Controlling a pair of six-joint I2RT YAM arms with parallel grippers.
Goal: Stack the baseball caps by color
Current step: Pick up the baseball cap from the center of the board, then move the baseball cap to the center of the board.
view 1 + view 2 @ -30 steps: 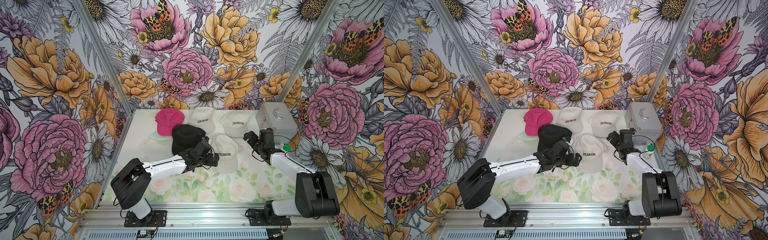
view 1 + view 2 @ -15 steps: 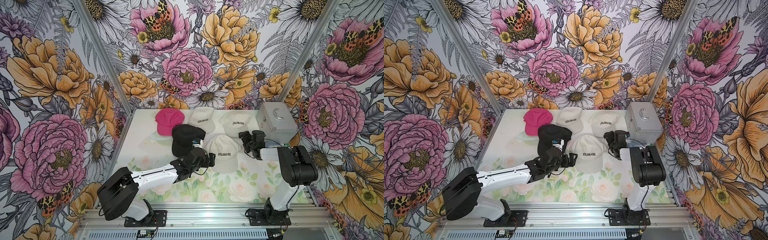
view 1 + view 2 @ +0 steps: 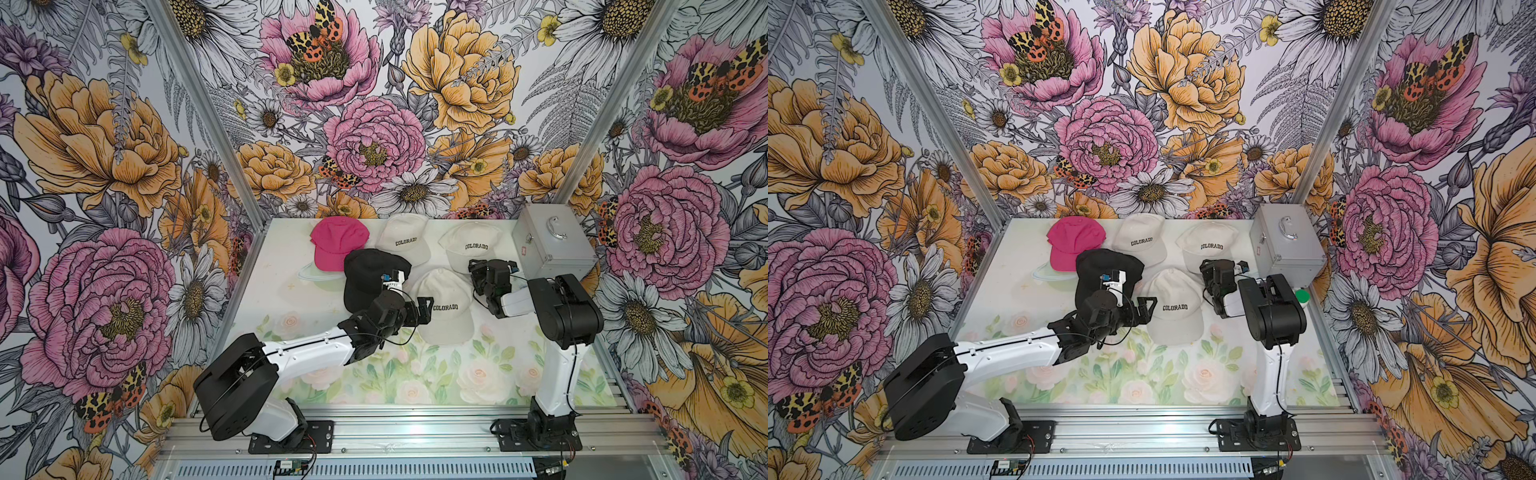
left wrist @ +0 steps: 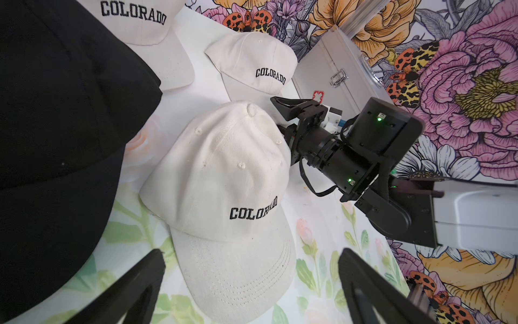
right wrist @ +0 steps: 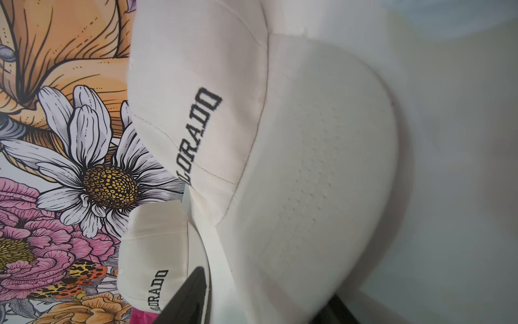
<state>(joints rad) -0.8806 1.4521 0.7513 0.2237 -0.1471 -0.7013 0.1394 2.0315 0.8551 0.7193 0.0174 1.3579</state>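
Next, my left gripper grabs the visor of the cream cap [image 3: 459, 264] [image 4: 237, 90] beside the silver metal case, close to my right gripper's fingers.
Three cream "COLORADO" caps lie on the table: one nearest me [image 3: 444, 307], one at back middle [image 3: 405, 239], one at back right [image 3: 469, 245]. A pink cap [image 3: 338, 241] lies back left, and a black cap [image 3: 372, 278] overlaps its brim. My left gripper [image 3: 424, 309] is open beside the near cream cap. In the left wrist view its gripper [image 4: 252, 280] straddles that cap's brim [image 4: 238, 269] without touching. My right gripper [image 3: 478, 270] is at the back right cap's brim. In the right wrist view its gripper [image 5: 263, 304] has that brim [image 5: 322, 168] between half-narrowed jaws, with a gap still showing.
A silver metal case [image 3: 552, 241] stands at the back right, close behind the right arm. A white bottle with a green lid [image 3: 1302, 297] peeks out beside the right arm's elbow. The floral walls close in the table on three sides.
The right arm lowered its elbow toward the back and carried its gripper left to the back right cream cap's brim, jaws narrowing. The left gripper rose beside the near cream cap, still wide open.
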